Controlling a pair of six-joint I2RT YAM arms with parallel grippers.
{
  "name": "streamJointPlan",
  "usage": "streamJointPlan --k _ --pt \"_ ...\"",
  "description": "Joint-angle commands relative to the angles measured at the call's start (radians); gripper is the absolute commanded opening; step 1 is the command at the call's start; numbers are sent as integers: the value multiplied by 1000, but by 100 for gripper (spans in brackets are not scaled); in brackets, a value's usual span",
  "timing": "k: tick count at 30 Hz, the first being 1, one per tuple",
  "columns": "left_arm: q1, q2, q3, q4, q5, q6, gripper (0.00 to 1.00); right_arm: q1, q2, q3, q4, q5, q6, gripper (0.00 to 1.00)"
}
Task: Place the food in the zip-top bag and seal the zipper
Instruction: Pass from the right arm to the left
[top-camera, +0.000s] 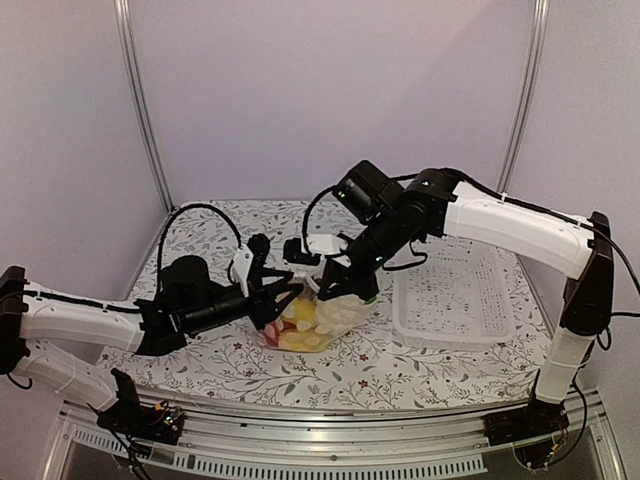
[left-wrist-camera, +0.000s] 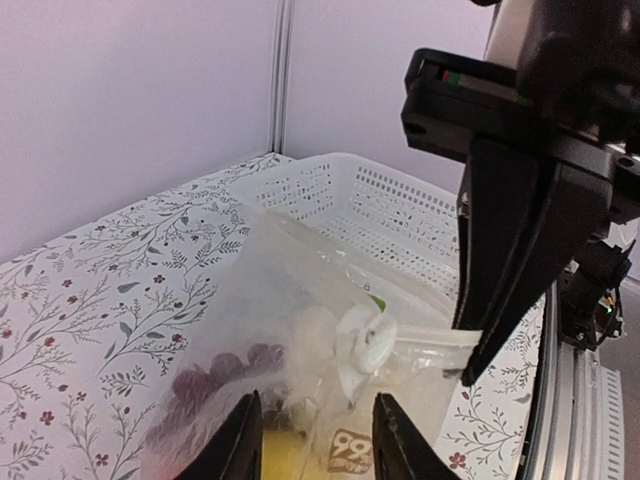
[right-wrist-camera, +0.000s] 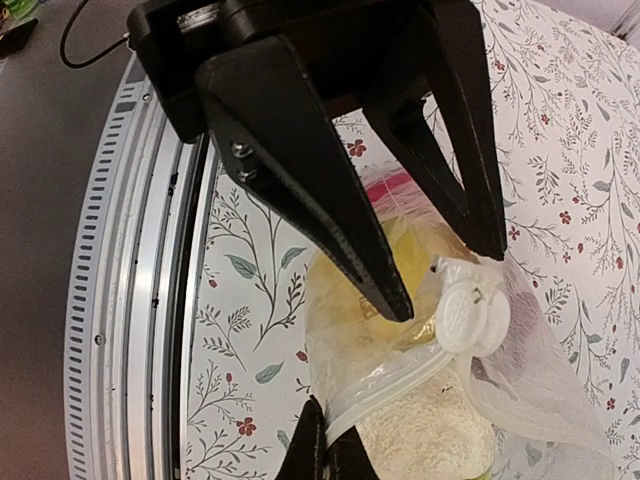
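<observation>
My right gripper is holding the zipper away from the white slider, so next my left gripper pinches the zipper's end before my right gripper takes the slider (right-wrist-camera: 474, 312).
The clear zip-top bag (top-camera: 312, 322) lies mid-table holding the food: yellow pieces (right-wrist-camera: 400, 262), white cauliflower (right-wrist-camera: 430, 432), a red piece (right-wrist-camera: 395, 186) and dark grapes (left-wrist-camera: 215, 375). Its zipper (right-wrist-camera: 400, 376) runs along the mouth and carries a round white slider (right-wrist-camera: 470, 310). My right gripper (right-wrist-camera: 328, 448) is shut on one end of the zipper strip. My left gripper (left-wrist-camera: 318, 408) is open, its fingers (left-wrist-camera: 247, 440) just short of the slider (left-wrist-camera: 365, 340), with nothing between them. The top view shows both grippers meeting over the bag: left gripper (top-camera: 283, 297), right gripper (top-camera: 338, 283).
A white slotted basket (top-camera: 455, 292) sits to the right of the bag, just behind it in the left wrist view (left-wrist-camera: 350, 200). The flowered tablecloth (top-camera: 200, 240) covers the table. A metal rail (right-wrist-camera: 150, 300) runs along the near edge.
</observation>
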Motion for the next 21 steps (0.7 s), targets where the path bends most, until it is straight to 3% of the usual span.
streamJointPlan --k 1,10,13,15,18,21 --pt "-8 -58 -1 -33 -13 58 37 6 -63 29 -43 12 -43 0" --pt "-3 67 81 -54 128 72 30 6 -59 -17 -11 39 -48 2" --pt "-3 111 100 -40 146 58 21 4 -50 -31 -1 70 -33 4" --pt "-2 119 98 -22 144 53 16 3 -47 -44 11 98 -23 12" --pt "-3 110 95 -19 112 49 8 -1 -47 -70 29 124 2 39" --pt "-2 85 81 -14 87 51 3 -3 -43 -86 32 129 13 50"
